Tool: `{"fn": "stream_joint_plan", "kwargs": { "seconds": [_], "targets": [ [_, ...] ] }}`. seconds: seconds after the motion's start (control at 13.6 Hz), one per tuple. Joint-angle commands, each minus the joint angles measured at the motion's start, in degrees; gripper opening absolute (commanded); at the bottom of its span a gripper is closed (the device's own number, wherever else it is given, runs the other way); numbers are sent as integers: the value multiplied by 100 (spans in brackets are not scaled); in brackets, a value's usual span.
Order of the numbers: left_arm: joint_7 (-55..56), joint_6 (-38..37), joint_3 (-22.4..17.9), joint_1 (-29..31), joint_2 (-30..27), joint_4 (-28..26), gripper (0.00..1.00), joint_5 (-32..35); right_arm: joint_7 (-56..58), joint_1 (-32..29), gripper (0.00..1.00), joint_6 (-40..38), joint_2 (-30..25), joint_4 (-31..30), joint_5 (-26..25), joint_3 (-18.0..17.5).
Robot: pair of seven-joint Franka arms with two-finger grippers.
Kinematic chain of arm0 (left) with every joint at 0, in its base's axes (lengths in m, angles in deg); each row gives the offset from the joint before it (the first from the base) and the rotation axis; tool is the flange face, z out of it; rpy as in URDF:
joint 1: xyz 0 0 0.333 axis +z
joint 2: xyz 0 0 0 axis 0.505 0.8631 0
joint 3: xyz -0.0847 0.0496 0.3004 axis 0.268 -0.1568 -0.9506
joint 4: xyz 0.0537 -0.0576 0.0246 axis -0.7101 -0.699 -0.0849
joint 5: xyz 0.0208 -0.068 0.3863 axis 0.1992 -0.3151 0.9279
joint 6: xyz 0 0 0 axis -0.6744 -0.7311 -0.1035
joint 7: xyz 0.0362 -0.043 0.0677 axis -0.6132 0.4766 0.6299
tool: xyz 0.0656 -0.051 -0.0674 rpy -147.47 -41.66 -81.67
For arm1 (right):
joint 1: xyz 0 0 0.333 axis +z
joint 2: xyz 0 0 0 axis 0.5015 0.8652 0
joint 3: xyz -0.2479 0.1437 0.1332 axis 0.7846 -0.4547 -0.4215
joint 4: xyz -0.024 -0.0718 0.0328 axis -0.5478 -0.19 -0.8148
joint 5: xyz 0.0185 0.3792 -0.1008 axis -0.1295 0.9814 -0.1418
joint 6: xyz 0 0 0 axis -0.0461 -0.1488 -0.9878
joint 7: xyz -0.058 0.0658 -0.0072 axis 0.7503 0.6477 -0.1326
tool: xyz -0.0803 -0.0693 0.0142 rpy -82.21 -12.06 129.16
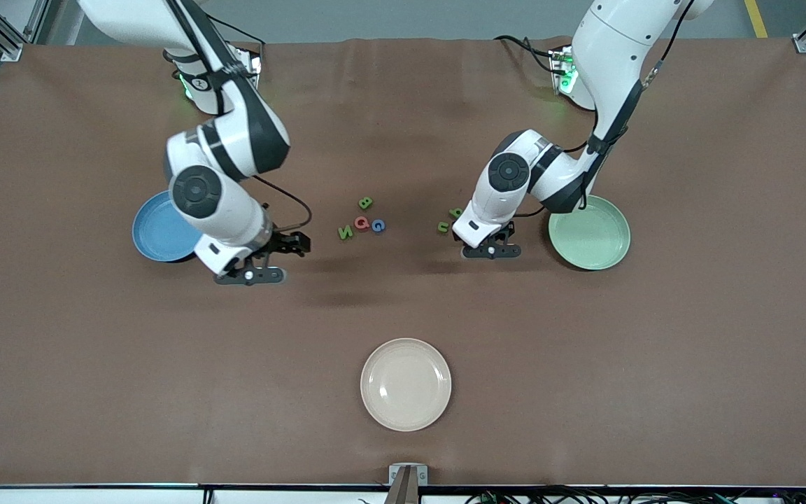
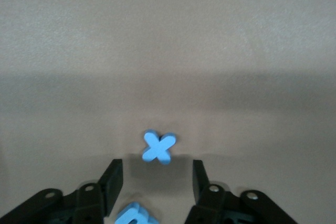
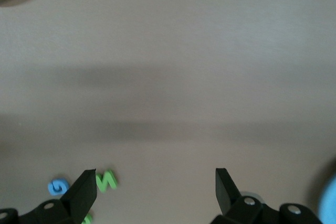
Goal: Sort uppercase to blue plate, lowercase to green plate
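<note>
My right gripper will next go to the green N beside the red Q and close on the N's outer sides (image 1: 345,232) (image 3: 106,181).
The capitals lie in a cluster mid-table: a green B (image 1: 366,203), a green N (image 1: 345,232), a red Q (image 1: 361,222) and a blue G (image 1: 378,225). A green u (image 1: 443,227) and a green q (image 1: 456,212) lie beside my left gripper (image 1: 488,246). That gripper (image 2: 156,176) is low over the table, open, with its jaws partly drawn in. A blue m (image 2: 135,216) lies between them, and a blue x (image 2: 158,147) lies just past the tips. The green plate (image 1: 618,241) is beside it. My right gripper (image 1: 270,259) hangs wide open next to the blue plate (image 1: 154,234), holding nothing.
A cream plate (image 1: 406,383) sits nearer the front camera, mid-table. In the right wrist view the N (image 3: 106,180) and G (image 3: 58,187) lie by one finger, with the blue plate's rim (image 3: 329,203) at the edge.
</note>
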State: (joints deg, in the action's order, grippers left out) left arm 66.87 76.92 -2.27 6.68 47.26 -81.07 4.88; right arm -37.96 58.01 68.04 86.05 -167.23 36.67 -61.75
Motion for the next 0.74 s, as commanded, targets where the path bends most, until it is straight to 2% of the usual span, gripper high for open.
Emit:
{"fn": "stream_joint_plan", "kwargs": {
  "seconds": [0.0,0.37,0.59,0.66],
  "targets": [
    [171,209,-16,1,62,-9,59,140,-310,310,100,466,415,71,18,61],
    [171,218,-25,36,89,-9,49,175,-320,837,100,713,811,27,26,70],
    [180,279,-33,36,106,-9,45,175,-311,882,92,1142,812,-411,18,61],
    [180,297,-33,36,124,-9,43,175,-311,934,87,1396,812,-621,18,61]
  ]
}}
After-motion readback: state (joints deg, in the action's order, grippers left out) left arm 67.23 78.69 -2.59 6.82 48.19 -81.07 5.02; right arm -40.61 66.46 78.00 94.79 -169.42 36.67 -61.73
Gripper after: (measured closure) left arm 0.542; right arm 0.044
